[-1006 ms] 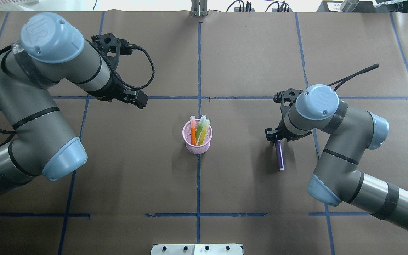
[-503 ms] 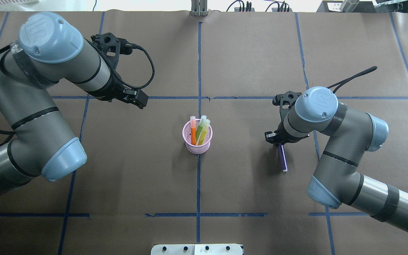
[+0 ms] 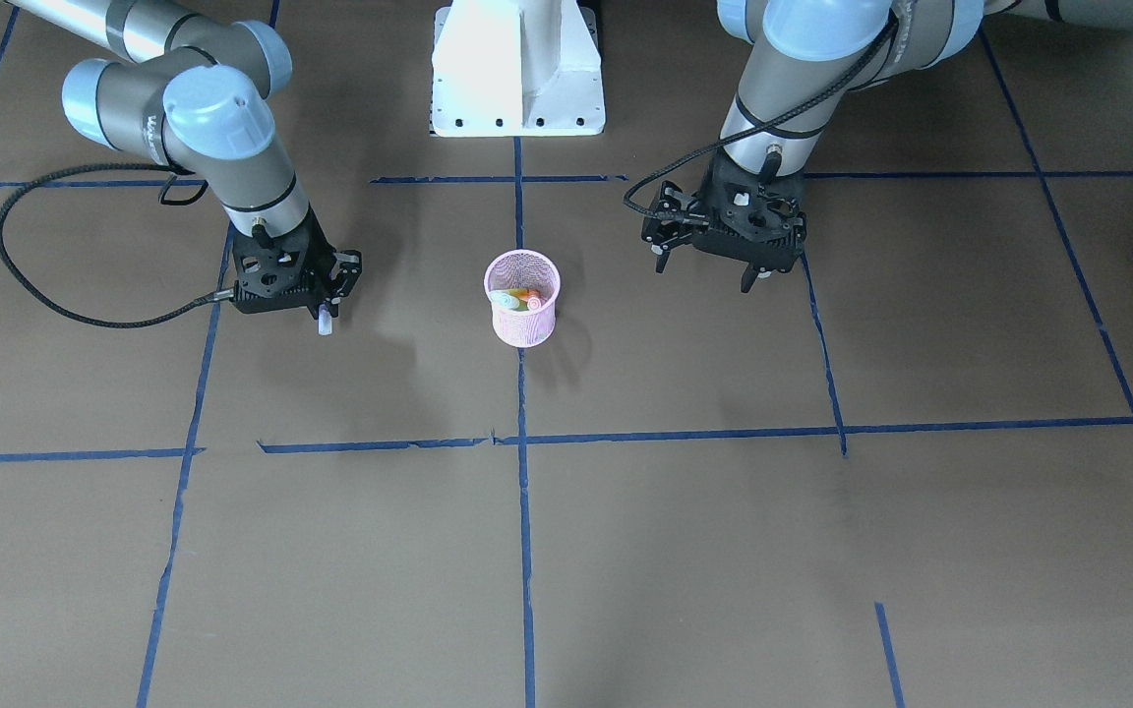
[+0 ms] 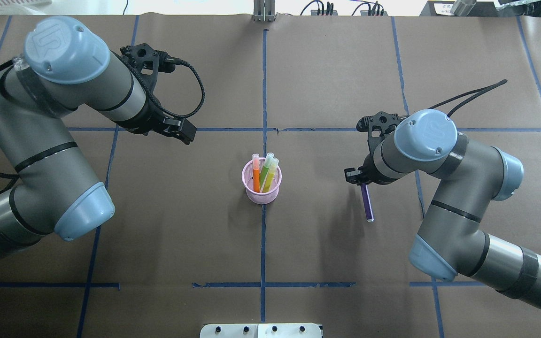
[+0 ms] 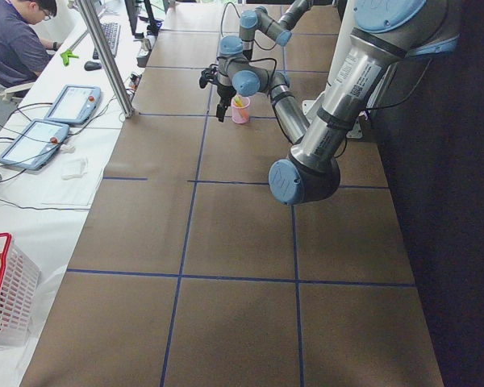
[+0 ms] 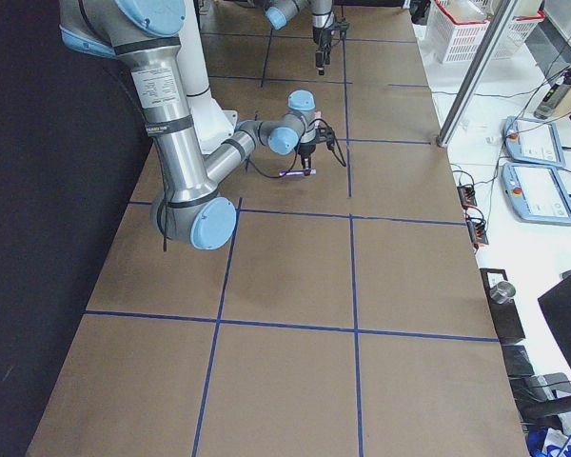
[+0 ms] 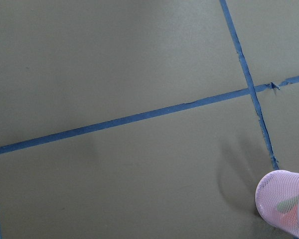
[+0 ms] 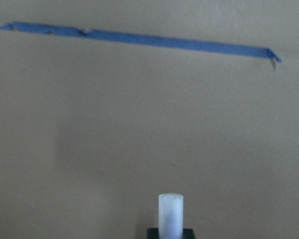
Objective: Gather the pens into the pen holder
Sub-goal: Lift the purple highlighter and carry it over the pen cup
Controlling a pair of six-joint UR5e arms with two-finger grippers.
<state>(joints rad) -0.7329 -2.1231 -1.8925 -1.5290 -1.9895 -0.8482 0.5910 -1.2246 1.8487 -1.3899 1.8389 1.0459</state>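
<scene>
Next, I let go of the purple pen with my right gripper inside the pink mesh pen holder (image 3: 539, 299), next to the orange pen.
The pink mesh pen holder (image 4: 261, 188) stands at the table's middle, also in the front view (image 3: 521, 313) and at the left wrist view's lower right corner (image 7: 284, 201). An orange pen (image 4: 256, 176) and two green-yellow pens (image 4: 266, 170) stand in it. My right gripper (image 4: 361, 182) is shut on the purple pen (image 4: 367, 203) near its pale cap (image 8: 170, 215), to the holder's right. The cap pokes out below the fingers in the front view (image 3: 325, 324). My left gripper (image 3: 704, 273) is open and empty, left of and beyond the holder (image 4: 185, 132).
The white robot base block (image 3: 517, 69) stands at the robot's table edge. Blue tape lines (image 4: 263, 94) cross the brown table. A black cable (image 3: 65, 305) loops beside my right wrist. Desks with tablets (image 5: 32, 141) lie beyond the far edge.
My right gripper has moved a little left toward the holder, carrying the purple pen with it. The left arm has stayed still.
</scene>
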